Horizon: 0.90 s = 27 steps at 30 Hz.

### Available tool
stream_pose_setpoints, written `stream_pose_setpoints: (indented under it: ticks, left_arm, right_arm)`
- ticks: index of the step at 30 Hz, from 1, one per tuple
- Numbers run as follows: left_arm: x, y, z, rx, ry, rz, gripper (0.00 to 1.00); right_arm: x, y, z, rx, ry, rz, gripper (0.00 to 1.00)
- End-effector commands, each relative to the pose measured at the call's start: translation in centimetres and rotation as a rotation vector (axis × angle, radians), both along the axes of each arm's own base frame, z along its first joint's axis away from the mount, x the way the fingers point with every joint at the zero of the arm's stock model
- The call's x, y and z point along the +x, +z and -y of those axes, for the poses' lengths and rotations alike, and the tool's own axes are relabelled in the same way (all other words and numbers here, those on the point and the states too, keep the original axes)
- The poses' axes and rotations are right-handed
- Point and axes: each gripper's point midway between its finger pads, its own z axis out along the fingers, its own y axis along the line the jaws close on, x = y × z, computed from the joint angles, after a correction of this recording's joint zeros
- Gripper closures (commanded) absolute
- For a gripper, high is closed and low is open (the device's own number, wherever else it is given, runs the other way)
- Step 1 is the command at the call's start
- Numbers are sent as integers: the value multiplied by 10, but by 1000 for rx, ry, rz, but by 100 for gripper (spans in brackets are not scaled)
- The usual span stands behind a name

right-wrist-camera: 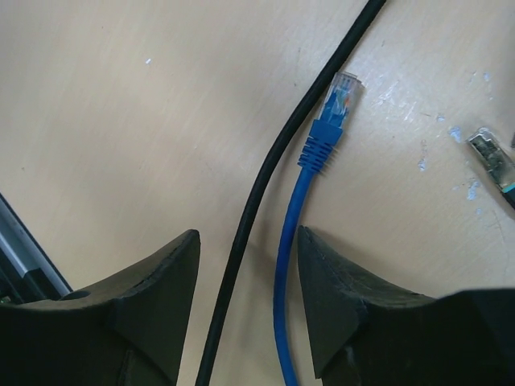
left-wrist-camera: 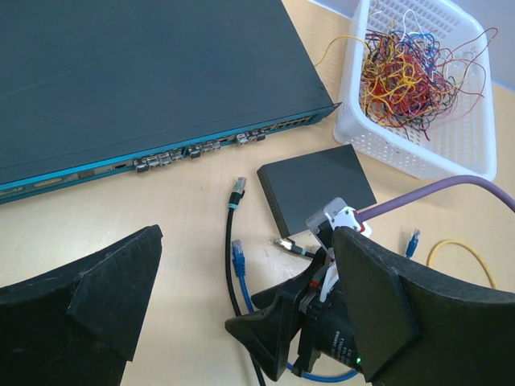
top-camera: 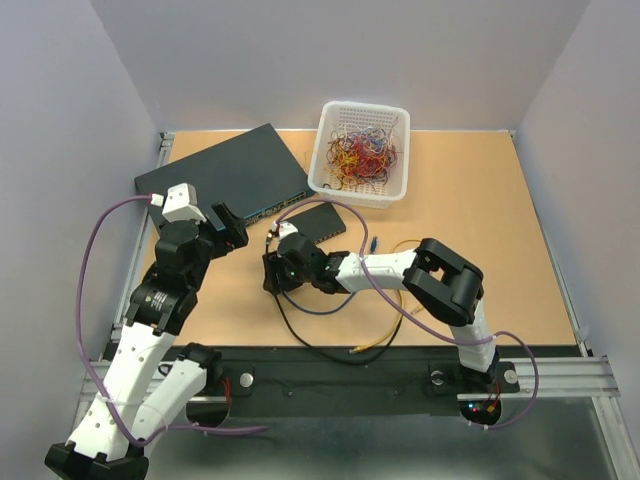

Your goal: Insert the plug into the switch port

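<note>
Next, my left gripper goes to the black cable's plug (top-camera: 269, 237) (left-wrist-camera: 236, 195) and closes on its body, just behind the clear end.
The small black switch box (left-wrist-camera: 318, 186) lies flat beside the basket; it also shows in the top view (top-camera: 318, 220). Its sockets are too small to make out. A blue cable's plug (right-wrist-camera: 338, 96) lies on the table, clear tip pointing away from me. My right gripper (right-wrist-camera: 245, 265) is open, low over the table, with the blue cable and a black cable (right-wrist-camera: 273, 169) both between its fingers, touching neither. It shows in the top view (top-camera: 272, 268). My left gripper (left-wrist-camera: 245, 241) is open and empty, hovering above this spot (top-camera: 232, 225).
A large dark blue-grey switch (top-camera: 225, 170) lies at the back left. A white basket (top-camera: 362, 152) of coloured wires stands at the back. The black cable's plug (left-wrist-camera: 236, 193), a metal-shelled plug (right-wrist-camera: 491, 153), another blue plug (left-wrist-camera: 413, 240) and a yellow cable (left-wrist-camera: 463, 249) lie nearby.
</note>
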Motion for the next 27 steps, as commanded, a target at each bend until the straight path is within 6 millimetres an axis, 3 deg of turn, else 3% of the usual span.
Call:
stream_pose_setpoints:
  ticks: [1,7,13,19,27]
  left_arm:
    - [1,14,-4,-2,17,47,1]
    - [2,13,-3,-3,14,44,1]
    - [2,13,-2,-5,11,45,1]
    - [3,11,-2,-4,12,38,1]
    - [2,12,-2,-8,9,41,1]
  right_arm:
    - [15,38,-9,46,-40,116,43]
    - [-4,61,-19,56,11,146,43]
    - [-20,53,-28,56,48,115,44]
    - [-18,36,-26,23,28,100,44]
    - [-11,45,-23,11,13,147,44]
